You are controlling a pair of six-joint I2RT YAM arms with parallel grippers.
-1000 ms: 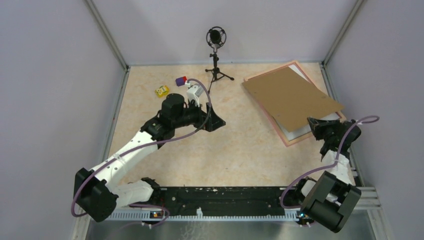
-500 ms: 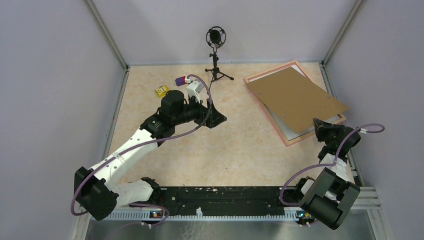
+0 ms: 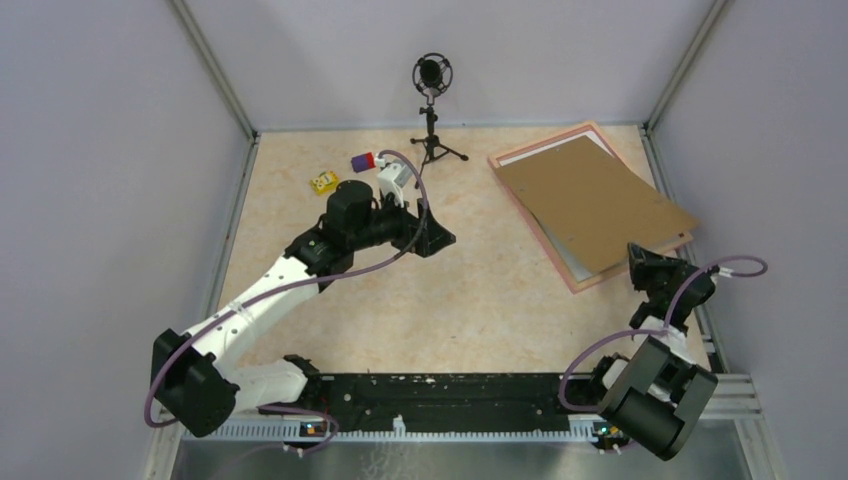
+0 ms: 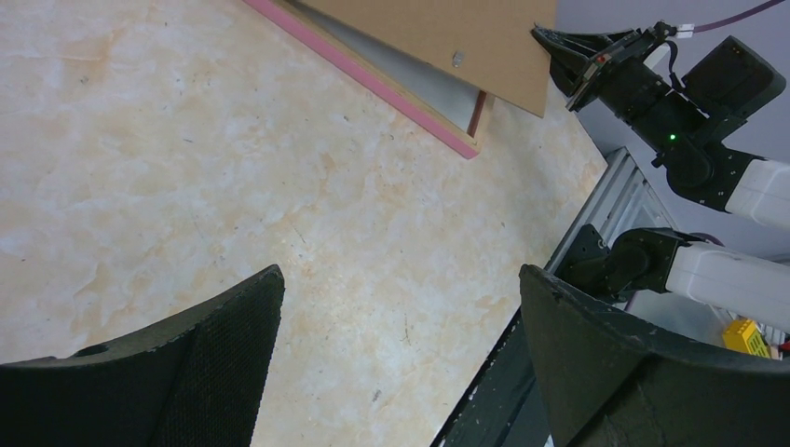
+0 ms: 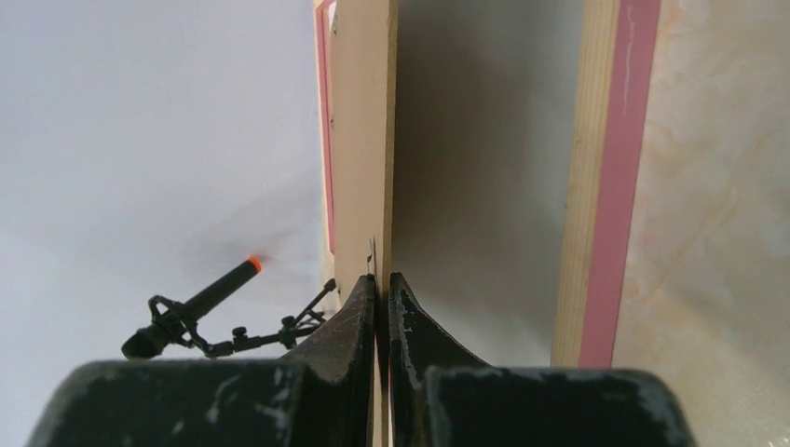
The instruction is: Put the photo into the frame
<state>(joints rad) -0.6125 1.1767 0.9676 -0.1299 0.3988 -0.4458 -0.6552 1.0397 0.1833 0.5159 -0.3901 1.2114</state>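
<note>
My right gripper should keep hold of the board's near edge (image 3: pixel 618 262) and push the board toward the frame's far end, because the backing board's corner sits past the pink frame's border.
The pink frame (image 3: pixel 530 222) lies flat at the back right of the table. A plain brown backing board (image 3: pixel 595 200) lies skewed over it. A white sheet (image 3: pixel 564 260) shows in the frame under the board; it looks like the photo's back, and its printed side is hidden. My right gripper (image 3: pixel 640 256) is shut on the board's near edge (image 5: pixel 363 121), its fingertips (image 5: pixel 373 289) pinching it, with the frame's pink border (image 5: pixel 615 186) and the white sheet (image 5: pixel 475 140) alongside. My left gripper (image 3: pixel 440 240) is open and empty over bare table (image 4: pixel 401 272), left of the frame (image 4: pixel 373 79).
A microphone on a small tripod (image 3: pixel 431 110) stands at the back middle. A yellow block (image 3: pixel 323 182) and a purple-and-red block (image 3: pixel 362 161) lie at the back left. Metal rails and grey walls enclose the table; the right rail (image 3: pixel 700 310) runs close by the right arm.
The right gripper has drawn back toward the near right with the board, which has slid a little to the right over the frame. The left gripper has barely moved.
</note>
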